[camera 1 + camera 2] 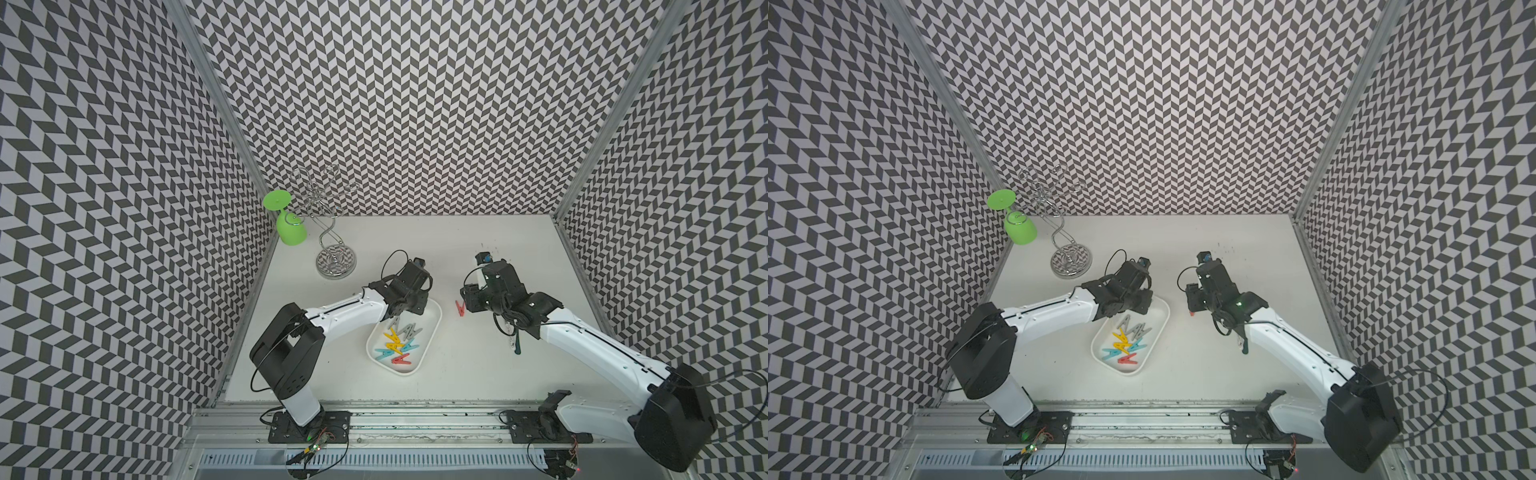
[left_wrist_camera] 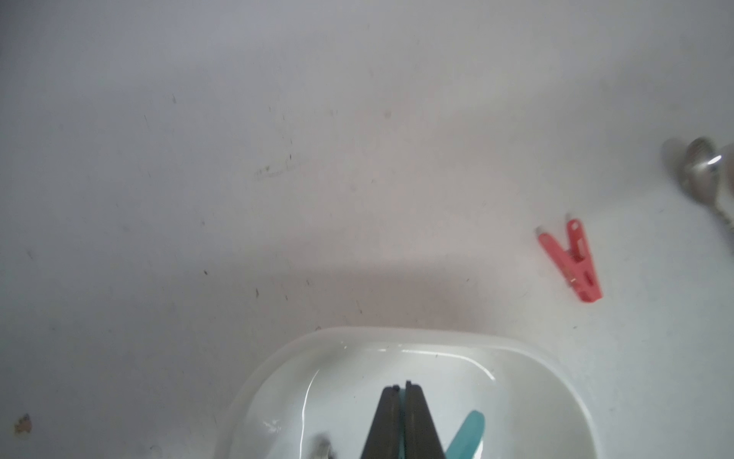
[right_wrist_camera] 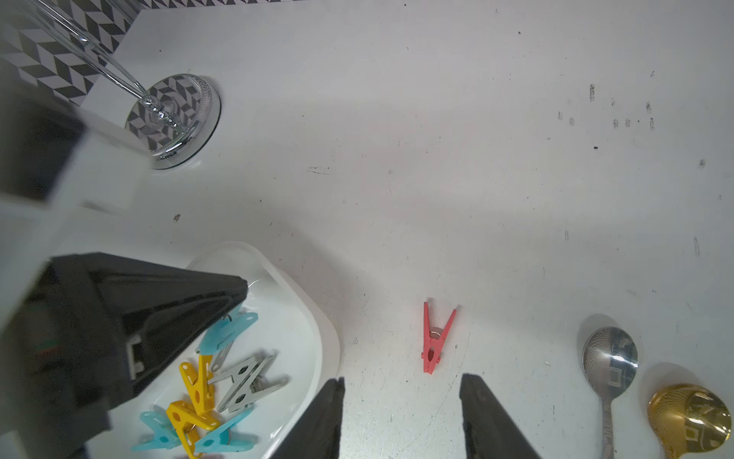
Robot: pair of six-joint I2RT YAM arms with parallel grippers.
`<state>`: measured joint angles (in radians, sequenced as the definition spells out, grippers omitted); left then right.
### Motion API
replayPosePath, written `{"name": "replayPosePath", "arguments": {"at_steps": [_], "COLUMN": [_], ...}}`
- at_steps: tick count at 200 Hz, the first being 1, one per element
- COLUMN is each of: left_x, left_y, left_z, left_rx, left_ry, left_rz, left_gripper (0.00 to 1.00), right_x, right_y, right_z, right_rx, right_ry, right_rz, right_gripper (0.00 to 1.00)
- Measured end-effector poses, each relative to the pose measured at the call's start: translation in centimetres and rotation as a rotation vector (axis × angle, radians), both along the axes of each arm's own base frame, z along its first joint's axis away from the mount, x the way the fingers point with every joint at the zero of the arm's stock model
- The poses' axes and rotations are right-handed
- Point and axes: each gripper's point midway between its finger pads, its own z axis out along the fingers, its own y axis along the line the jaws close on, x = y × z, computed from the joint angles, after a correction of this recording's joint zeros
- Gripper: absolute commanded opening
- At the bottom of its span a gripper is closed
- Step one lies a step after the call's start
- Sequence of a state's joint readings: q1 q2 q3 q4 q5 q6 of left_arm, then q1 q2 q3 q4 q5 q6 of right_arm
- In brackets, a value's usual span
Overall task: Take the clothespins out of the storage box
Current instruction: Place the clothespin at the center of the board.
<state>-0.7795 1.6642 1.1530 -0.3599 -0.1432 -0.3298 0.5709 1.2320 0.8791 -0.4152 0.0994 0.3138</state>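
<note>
Next, my left gripper puts the teal clothespin down on the bare table (image 1: 444, 289) (image 2: 478, 199) just beyond the lone red clothespin.
The white storage box (image 1: 433, 328) (image 1: 1162, 326) lies in the middle of the table and holds several clothespins (image 1: 398, 343) (image 1: 1124, 345) in grey, yellow, teal and red. My left gripper (image 2: 402, 387) (image 3: 238, 296) is raised above the far end of the box and is shut on a teal clothespin (image 3: 228, 332), whose teal edge shows between the jaws. One red clothespin (image 1: 460, 308) (image 3: 435, 341) (image 2: 572, 258) lies on the table right of the box. My right gripper (image 3: 401, 381) hovers just short of it, open, with nothing between its fingers.
A silver spoon (image 3: 609, 357) and a gold spoon (image 3: 689, 417) lie to the right of the red peg, under the right arm. A chrome glass rack (image 1: 336, 262) with a hanging green glass (image 1: 291, 228) stands at the back left.
</note>
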Motion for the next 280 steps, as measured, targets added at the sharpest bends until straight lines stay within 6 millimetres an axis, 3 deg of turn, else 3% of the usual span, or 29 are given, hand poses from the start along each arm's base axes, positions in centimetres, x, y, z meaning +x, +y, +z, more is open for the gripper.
{"name": "replayPosePath", "arguments": {"at_steps": [34,57,78,103,133,150,193,231,280], "left_x": [2.3,4.1,5.6,7.0,8.7,9.1,9.8,9.6,8.6], "left_y": [-2.4,-4.3,-5.8,-6.8,-6.9,-6.6,-6.4,-6.6,-6.4], "left_z": [5.4,6.5,5.0,1.1,-2.8,-4.0,-3.8,-3.8,-2.9], "left_rx": [-0.088,-0.11,-0.092,-0.054,-0.021,-0.012,-0.021,-0.027,-0.045], "left_ry": [-0.099,-0.131,-0.119,-0.063,0.003,0.027,0.035,0.044,0.053], "left_rz": [-0.016,-0.026,-0.043,-0.052,-0.046,-0.041,-0.037,-0.056,-0.079], "left_gripper": [0.0,0.0,0.0,0.0,0.0,0.02,0.1,0.25,0.3], "right_x": [-0.4,-0.9,-1.2,-1.5,-1.6,-1.6,-1.8,-1.9,-2.6], "right_y": [0.2,0.2,0.1,0.0,0.1,0.2,0.3,0.4,1.5], "right_z": [-0.8,-1.3,-1.1,-0.7,-0.1,0.1,-0.1,0.0,0.2], "right_rx": [0.009,0.013,0.022,0.037,0.054,0.061,0.065,0.068,0.092], "right_ry": [0.015,0.026,0.021,0.004,-0.014,-0.021,-0.014,-0.017,-0.007], "right_rz": [0.016,0.025,0.031,0.034,0.04,0.043,0.052,0.065,0.142], "right_gripper": [0.5,0.5,0.5,0.5,0.51,0.53,0.6,0.66,0.63]}}
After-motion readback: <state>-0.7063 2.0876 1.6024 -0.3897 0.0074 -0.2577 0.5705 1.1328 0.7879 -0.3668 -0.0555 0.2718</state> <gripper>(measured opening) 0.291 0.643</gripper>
